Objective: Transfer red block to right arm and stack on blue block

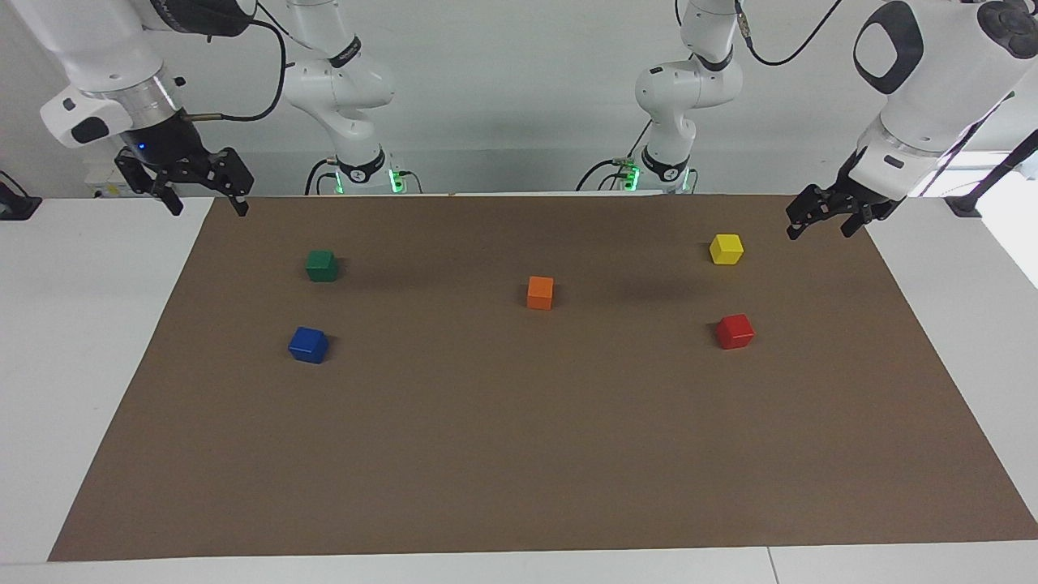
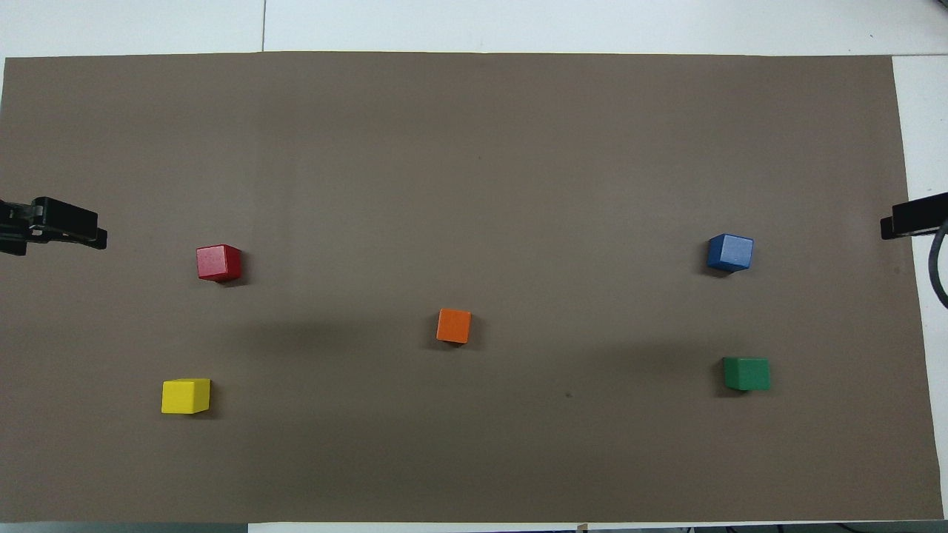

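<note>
I need to next move my left gripper to the red block's opposite sides (image 2: pixel 216 263) and close it there, because my right gripper needs to take the red block from it.
The red block (image 1: pixel 735 331) (image 2: pixel 218 263) sits on the brown mat toward the left arm's end of the table. The blue block (image 1: pixel 309 345) (image 2: pixel 730 252) sits on the mat toward the right arm's end, at about the same distance from the robots. My left gripper (image 1: pixel 820 228) is open and empty, raised over the mat near the middle of the edge at its own end. My right gripper (image 1: pixel 207 206), under the blue wrist light, is open and empty, raised by the middle of the mat's side edge at its end. Both arms wait, well apart from the blocks.
A yellow block (image 1: pixel 727 249) (image 2: pixel 186 396) lies nearer to the robots than the red block. A green block (image 1: pixel 322 265) (image 2: pixel 746 373) lies nearer to the robots than the blue block. An orange block (image 1: pixel 540 293) (image 2: pixel 454 326) sits mid-mat. The brown mat (image 1: pixel 519 470) (image 2: pixel 474 148) covers the white table.
</note>
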Available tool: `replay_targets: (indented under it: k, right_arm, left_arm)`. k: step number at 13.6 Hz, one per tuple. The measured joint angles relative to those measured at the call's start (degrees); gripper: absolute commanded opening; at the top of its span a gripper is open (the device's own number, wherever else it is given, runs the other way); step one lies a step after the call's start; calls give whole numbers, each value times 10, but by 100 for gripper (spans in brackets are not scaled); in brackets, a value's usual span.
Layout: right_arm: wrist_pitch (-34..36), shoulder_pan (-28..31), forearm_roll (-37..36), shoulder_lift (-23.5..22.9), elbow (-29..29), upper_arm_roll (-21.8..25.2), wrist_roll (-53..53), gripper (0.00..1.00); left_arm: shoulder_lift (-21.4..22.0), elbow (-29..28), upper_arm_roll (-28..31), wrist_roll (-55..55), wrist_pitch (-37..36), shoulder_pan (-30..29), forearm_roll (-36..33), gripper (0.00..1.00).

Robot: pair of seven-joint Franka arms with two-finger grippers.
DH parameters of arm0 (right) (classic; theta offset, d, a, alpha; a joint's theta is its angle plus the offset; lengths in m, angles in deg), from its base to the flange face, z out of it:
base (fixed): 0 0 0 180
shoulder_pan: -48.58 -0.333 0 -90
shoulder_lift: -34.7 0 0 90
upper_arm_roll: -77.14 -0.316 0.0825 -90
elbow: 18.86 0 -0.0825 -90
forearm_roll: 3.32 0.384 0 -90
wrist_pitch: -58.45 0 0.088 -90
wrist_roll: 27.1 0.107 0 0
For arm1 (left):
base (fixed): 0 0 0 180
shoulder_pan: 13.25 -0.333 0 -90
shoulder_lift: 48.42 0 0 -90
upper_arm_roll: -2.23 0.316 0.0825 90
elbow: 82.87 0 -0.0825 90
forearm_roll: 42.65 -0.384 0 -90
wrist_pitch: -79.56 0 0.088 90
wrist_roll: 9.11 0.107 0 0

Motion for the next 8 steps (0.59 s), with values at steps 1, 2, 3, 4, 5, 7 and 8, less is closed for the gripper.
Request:
replay_targets:
  k: [1,2,3,4,5,7,8]
  right_arm:
    - [0,0,0,0,0,0,0,100]
    - [0,0,0,0,0,0,0,100]
    - [0,0,0,0,0,0,0,100]
    - [0,0,0,0,0,0,0,100]
    - [1,0,0,0,0,0,0,100]
    - [7,0,0,0,-2,0,0,100]
    - [8,0,0,1,-7,0,-1,100]
  left_arm:
    - [0,0,0,0,0,0,0,100]
    - [0,0,0,0,0,0,0,100]
    - [0,0,0,0,0,0,0,100]
    - [0,0,-1,0,0,0,0,100]
    - [0,0,-1,0,0,0,0,100]
    - [0,-3,-2,-8,5,1,0,100]
    - [1,-11,-1,-12,27,1,-1,100]
